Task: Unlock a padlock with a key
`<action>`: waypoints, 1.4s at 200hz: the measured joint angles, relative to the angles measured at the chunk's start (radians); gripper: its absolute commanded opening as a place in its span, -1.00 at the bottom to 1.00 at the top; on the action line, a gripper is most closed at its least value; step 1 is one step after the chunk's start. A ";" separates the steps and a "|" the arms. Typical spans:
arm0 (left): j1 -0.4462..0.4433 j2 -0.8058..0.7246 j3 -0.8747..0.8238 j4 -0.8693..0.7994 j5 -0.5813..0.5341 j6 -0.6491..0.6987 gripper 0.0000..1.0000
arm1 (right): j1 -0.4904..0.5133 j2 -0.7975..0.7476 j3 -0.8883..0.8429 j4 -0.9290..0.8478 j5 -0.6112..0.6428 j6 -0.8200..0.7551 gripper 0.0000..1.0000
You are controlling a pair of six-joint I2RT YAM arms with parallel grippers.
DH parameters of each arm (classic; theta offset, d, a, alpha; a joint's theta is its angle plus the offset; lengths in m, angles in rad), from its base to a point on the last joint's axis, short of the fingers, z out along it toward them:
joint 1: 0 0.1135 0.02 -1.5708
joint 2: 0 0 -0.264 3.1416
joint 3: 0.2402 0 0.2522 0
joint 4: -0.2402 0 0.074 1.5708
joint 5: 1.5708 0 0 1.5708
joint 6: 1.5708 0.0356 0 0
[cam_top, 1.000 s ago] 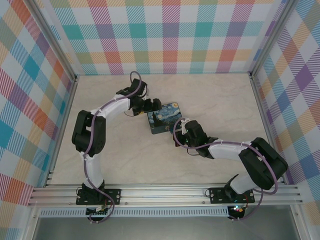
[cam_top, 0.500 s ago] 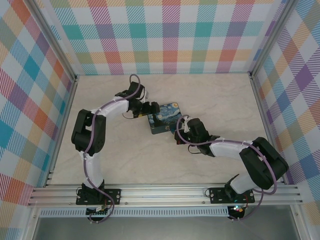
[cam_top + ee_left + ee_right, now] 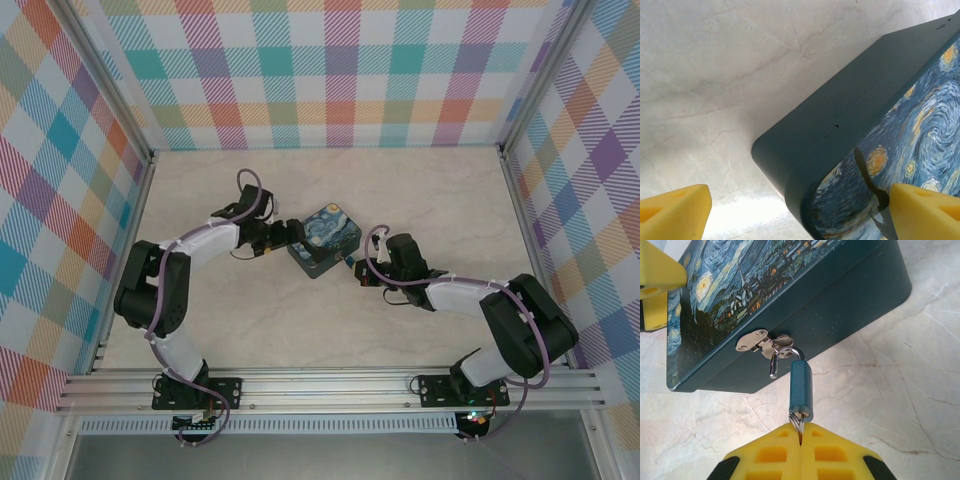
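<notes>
The open shackle hooks through the latch while my right gripper holds only the key, so I should release it and grip the shackle itself (image 3: 788, 351).
The small teal padlock (image 3: 801, 390) hangs from the metal latch (image 3: 756, 341) on the Starry Night box (image 3: 840, 305). Its silvery shackle (image 3: 774, 365) has one end free of the body and hooks through the latch. The key (image 3: 800, 421) sits in the padlock's underside with its ring, and my right gripper (image 3: 800, 437) is shut on it. From above, the right gripper (image 3: 362, 273) is at the box's (image 3: 325, 238) near right side, beside the padlock (image 3: 350, 262). My left gripper (image 3: 800, 215) is open astride the box's left corner (image 3: 790, 165); one finger (image 3: 925, 212) lies over the lid.
The box rests mid-table on pale marble-patterned board (image 3: 420, 190). Checked walls (image 3: 330, 70) close the back and both sides. A metal rail (image 3: 330, 385) runs along the near edge by the arm bases.
The box has turned on the table into a diamond stance. The left arm has swung lower and leftward with it, its jaws narrowing a little. The right gripper has shifted slightly right, still holding the key.
</notes>
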 measured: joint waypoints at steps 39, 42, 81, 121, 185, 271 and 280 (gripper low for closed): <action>0.000 -0.041 -0.055 0.023 -0.004 -0.032 0.79 | -0.007 0.009 0.000 0.000 -0.020 0.001 -0.94; 0.000 -0.043 -0.056 0.023 -0.004 -0.033 0.79 | -0.008 0.010 0.000 0.000 -0.021 0.001 -0.91; 0.000 -0.046 -0.058 0.022 -0.009 -0.039 0.79 | -0.019 0.016 -0.002 -0.010 -0.031 0.013 -0.48; 0.000 -0.058 -0.064 0.017 -0.026 -0.050 0.79 | -0.046 -0.021 -0.031 -0.065 -0.014 -0.005 -0.09; -0.002 -0.106 -0.112 0.015 -0.052 -0.080 0.77 | -0.117 -0.082 -0.047 -0.022 -0.188 -0.035 0.68; -0.032 -0.153 -0.163 0.030 -0.089 -0.123 0.77 | -0.125 0.184 -0.005 0.301 -0.383 0.018 0.99; -0.033 -0.153 -0.163 0.030 -0.092 -0.126 0.77 | -0.125 0.212 0.012 0.321 -0.393 0.025 0.99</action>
